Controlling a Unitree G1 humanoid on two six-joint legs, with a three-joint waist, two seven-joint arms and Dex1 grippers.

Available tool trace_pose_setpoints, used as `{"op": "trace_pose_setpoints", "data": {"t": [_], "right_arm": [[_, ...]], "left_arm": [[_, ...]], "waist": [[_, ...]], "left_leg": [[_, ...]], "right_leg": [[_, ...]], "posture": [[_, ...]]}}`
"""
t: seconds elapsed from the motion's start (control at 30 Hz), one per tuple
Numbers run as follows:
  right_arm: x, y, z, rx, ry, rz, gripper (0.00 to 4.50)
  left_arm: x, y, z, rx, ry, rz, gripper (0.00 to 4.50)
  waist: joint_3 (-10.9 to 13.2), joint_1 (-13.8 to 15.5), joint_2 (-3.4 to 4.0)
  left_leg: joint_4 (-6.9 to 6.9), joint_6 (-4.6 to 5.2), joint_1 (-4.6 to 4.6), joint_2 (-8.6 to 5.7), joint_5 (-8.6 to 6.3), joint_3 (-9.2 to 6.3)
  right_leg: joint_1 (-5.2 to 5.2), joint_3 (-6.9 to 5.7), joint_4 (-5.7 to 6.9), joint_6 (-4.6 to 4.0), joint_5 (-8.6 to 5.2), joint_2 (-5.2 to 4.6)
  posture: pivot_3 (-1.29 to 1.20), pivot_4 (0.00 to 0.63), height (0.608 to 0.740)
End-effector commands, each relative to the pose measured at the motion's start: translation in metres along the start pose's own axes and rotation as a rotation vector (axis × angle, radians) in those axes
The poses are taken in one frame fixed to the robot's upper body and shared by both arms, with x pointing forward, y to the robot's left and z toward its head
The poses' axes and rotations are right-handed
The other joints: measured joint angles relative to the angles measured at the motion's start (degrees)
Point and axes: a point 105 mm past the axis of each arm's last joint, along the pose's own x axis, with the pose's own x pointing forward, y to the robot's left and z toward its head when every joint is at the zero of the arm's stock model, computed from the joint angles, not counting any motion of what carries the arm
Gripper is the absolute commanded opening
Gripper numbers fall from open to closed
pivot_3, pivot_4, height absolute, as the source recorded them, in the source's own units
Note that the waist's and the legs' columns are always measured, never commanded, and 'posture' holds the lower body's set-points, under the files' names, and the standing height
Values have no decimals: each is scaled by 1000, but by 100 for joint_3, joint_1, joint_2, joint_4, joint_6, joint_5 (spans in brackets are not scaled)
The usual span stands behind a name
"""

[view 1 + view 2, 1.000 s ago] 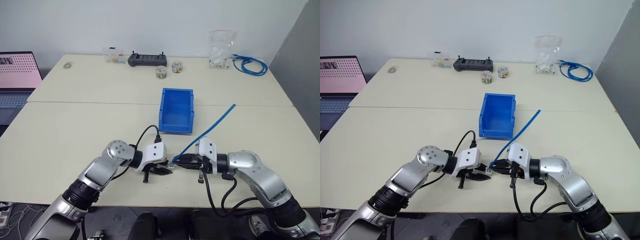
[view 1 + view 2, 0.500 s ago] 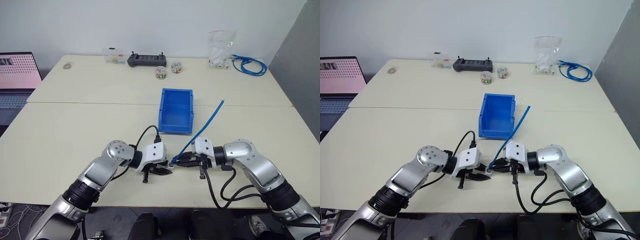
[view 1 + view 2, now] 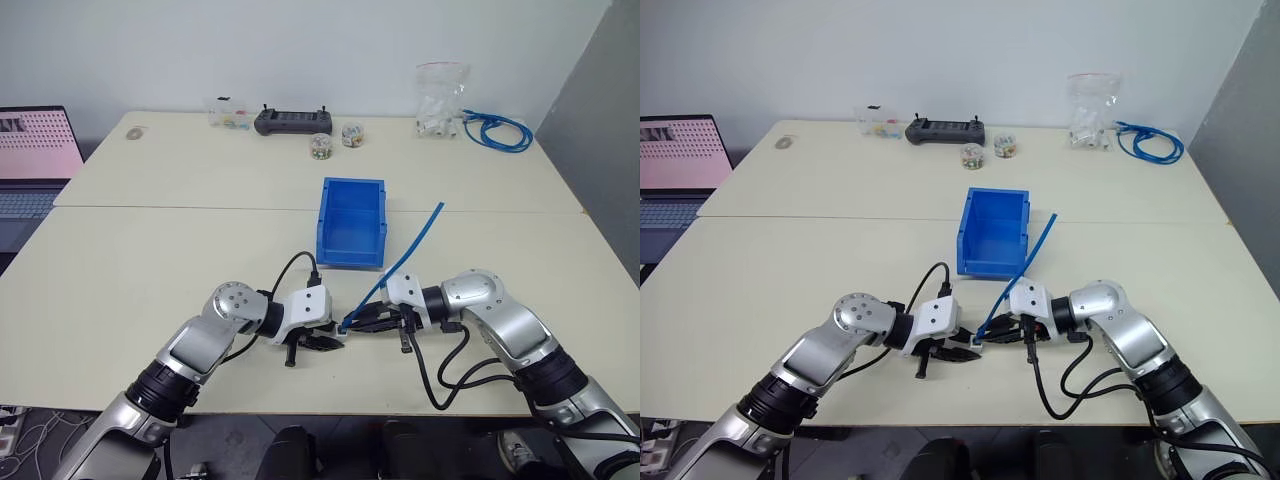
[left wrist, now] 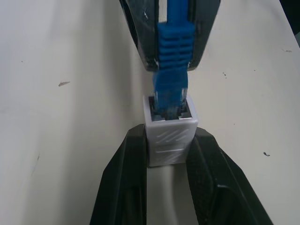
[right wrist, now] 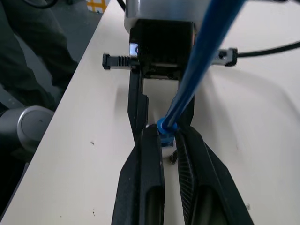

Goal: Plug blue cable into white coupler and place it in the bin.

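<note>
I need to use my right gripper to release the blue cable with its white coupler, now just above the table, on the middle of the blue bin's bottom [image 3: 347,223].
My left gripper [image 4: 168,140] is shut on the white coupler [image 4: 169,129], socket face pointing away from it. Facing it, my right gripper [image 5: 166,136] is shut on the ribbed boot of the blue cable [image 4: 174,47]. The cable's clear plug tip sits in the coupler's socket; how deep it sits I cannot tell. Both grippers meet tip to tip just above the table near its front edge, left gripper [image 3: 325,341] and right gripper [image 3: 365,322]. From there the cable [image 3: 410,250] slants up and to the right. The blue bin [image 3: 352,222] stands just behind them.
At the back stand a black controller [image 3: 290,120], two small jars [image 3: 322,146], a clear bag [image 3: 440,100] and a looped blue cable bundle [image 3: 497,130]. A laptop [image 3: 35,150] sits at the far left. The table's front edge [image 3: 330,412] runs close below the grippers.
My right arm has swung its elbow inward and turned its wrist, and the cable's free end has tipped left toward the bin. The left arm has not moved.
</note>
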Motion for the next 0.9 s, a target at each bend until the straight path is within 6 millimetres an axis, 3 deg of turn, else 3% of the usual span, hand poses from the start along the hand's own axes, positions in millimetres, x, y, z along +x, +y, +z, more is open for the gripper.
{"op": "trace_pose_setpoints", "data": {"t": [0.03,0.13,0.27,0.3,0.43,0.63,0.77,0.83,0.9], "right_arm": [[20,29,-39,101,132,129,108],[22,27,-38,117,117,117,108],[14,14,-21,83,54,47,108],[12,11,-18,77,41,31,108],[2,-5,1,56,-29,-78,108],[-13,-13,28,95,-146,-216,108],[-31,-24,45,120,-235,-339,108],[-40,-32,55,132,-284,-394,108],[-59,-57,73,132,-356,-503,108]], "left_arm": [[10,-10,-7,-29,19,-48,824],[10,-10,-7,-26,19,-45,824],[7,-4,-6,-54,-11,10,824],[7,-3,-6,-53,-17,22,1523],[-7,0,-8,-69,-59,96,2231],[-64,-3,5,-159,-203,256,3514],[-103,8,29,-186,-296,450,4310],[-111,10,35,-183,-302,491,4494],[-120,20,48,-149,-314,574,4500]], "waist": [[-21,-6,1],[-44,-16,1],[-61,-30,6],[-61,-30,7],[-61,-28,8],[-33,-118,3],[-8,-104,-6],[-4,-99,-7],[1,-99,-8]], "left_leg": [[-1,0,3,0,0,0],[-9,1,33,1,-1,2],[-17,2,60,2,-2,1],[-17,2,59,2,-2,1],[-16,2,55,2,-2,0],[-17,1,28,10,-2,-1],[-2,0,-16,10,-1,-17],[-1,0,-18,6,-1,-17],[-2,-1,-20,1,-1,-16]], "right_leg": [[3,1,0,0,0,0],[29,2,-3,-4,-3,0],[54,1,-10,-7,-10,1],[54,1,-10,-6,-11,1],[52,1,-10,-6,-11,-1],[13,2,8,-11,-13,1],[-18,-9,13,-12,-12,-2],[-17,-9,10,-11,-12,-5],[-16,-8,6,-9,-11,-9]], "posture": [[0,150,740],[0,150,740],[0,150,740],[0,150,740],[0,150,740],[0,150,740],[0,150,740],[0,150,740],[0,150,740]]}}
